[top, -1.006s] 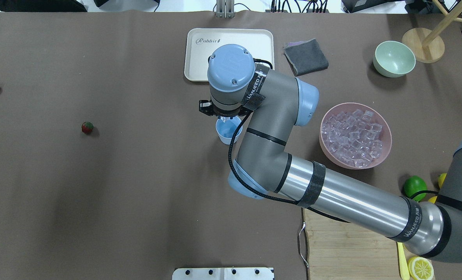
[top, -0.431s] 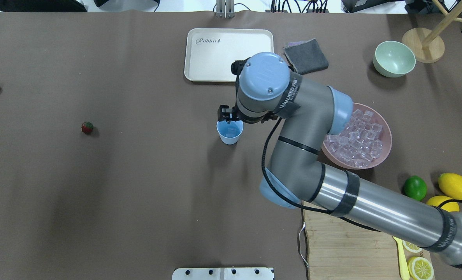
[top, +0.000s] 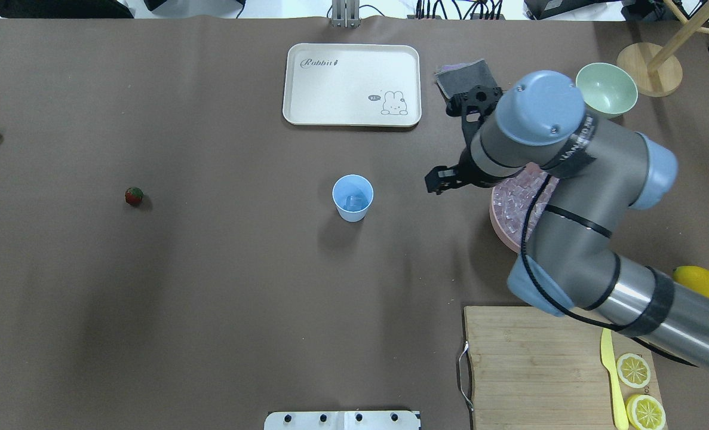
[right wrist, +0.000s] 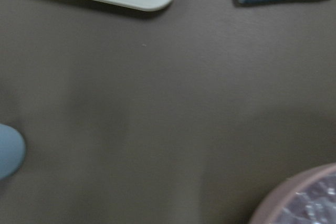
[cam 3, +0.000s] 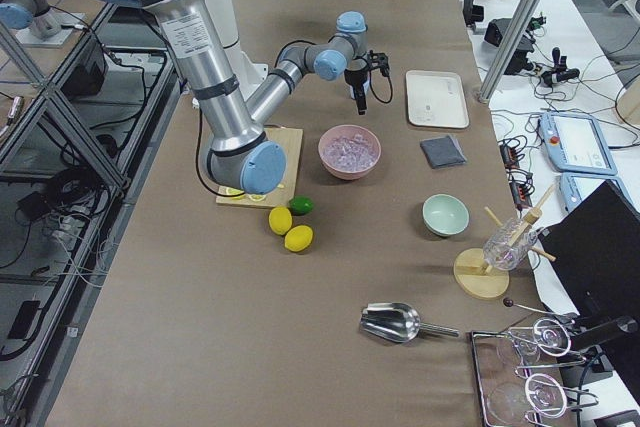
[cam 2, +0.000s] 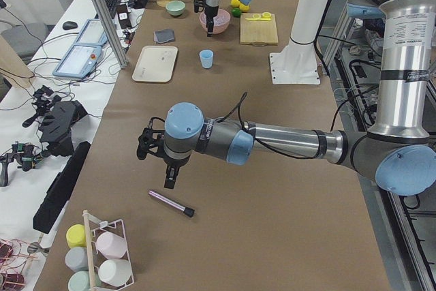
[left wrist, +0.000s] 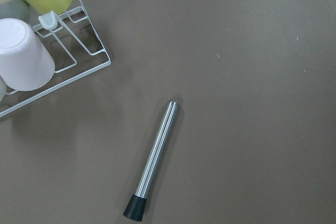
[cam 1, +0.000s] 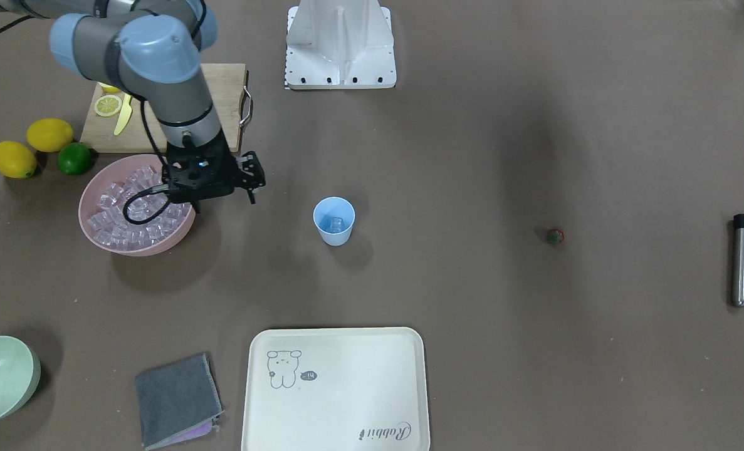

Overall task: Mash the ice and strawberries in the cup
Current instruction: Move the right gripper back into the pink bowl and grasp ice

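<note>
Next, my right gripper goes to the ice in the middle of the pink bowl (cam 1: 139, 225) and closes on a cube there.
The light blue cup (top: 352, 197) stands upright mid-table with one ice cube (cam 1: 336, 223) inside. More ice (cam 1: 130, 213) fills the pink bowl (top: 505, 230). My right gripper (top: 436, 182) hangs open and empty between the cup and the bowl, close to the bowl's rim. A small red strawberry (top: 134, 195) lies alone far to the left. My left gripper (cam 2: 169, 182) hovers over a metal muddler (left wrist: 152, 161) at the table's left end. It shows in the side view, open and empty.
A cream tray (top: 306, 107) and grey cloth (cam 1: 177, 398) lie at the far side, beside a pale green bowl (top: 605, 89). A cutting board (top: 533, 364) with lemon slices, lemons (cam 1: 30, 147) and a lime (cam 1: 74, 158) sit near the bowl. A cup rack (left wrist: 63, 61) stands by the muddler.
My right gripper has left its place over the cup and swung right toward the pink bowl. The cup now shows fully with an ice cube in it.
</note>
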Tool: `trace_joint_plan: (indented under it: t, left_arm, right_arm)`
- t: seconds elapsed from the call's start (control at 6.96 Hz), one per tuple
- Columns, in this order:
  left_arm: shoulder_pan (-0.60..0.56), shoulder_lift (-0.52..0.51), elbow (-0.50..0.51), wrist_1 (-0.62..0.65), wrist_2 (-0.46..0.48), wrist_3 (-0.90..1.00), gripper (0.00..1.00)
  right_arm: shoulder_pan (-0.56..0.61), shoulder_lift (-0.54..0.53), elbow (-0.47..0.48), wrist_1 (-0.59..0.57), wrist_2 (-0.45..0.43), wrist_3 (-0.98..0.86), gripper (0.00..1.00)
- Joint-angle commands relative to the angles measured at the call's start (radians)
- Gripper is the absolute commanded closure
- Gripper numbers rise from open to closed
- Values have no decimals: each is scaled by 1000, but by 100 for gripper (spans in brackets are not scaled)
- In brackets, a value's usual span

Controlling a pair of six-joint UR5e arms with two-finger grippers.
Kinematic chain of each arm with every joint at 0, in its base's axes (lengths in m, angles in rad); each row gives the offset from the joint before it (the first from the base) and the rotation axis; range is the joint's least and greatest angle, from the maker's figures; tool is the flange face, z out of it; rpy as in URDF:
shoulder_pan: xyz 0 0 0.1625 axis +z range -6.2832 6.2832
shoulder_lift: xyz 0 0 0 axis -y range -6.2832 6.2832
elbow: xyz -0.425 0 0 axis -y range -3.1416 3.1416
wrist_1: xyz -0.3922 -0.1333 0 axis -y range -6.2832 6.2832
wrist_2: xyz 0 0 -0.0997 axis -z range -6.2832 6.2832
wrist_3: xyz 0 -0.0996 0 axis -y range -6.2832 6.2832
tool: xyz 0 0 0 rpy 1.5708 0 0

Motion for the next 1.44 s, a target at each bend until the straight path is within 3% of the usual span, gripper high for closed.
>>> trace_joint_plan:
  t: [0.0,0.29,0.72,1.29]
  left_arm:
    - [1,-8,-5,0,0,-1,2]
    - [1,-8,-18,3,-2,-2,2]
    - [1,-8,-22,6,-34,-2,2]
    - [1,-11,-12,7,-34,-2,2]
  right_arm:
    - [63,-158,47,33,31,-160,2]
    - [62,-273,21,251,33,-154,7]
    - [59,-272,12,263,45,-148,30]
    - [13,-223,4,254,33,-61,30]
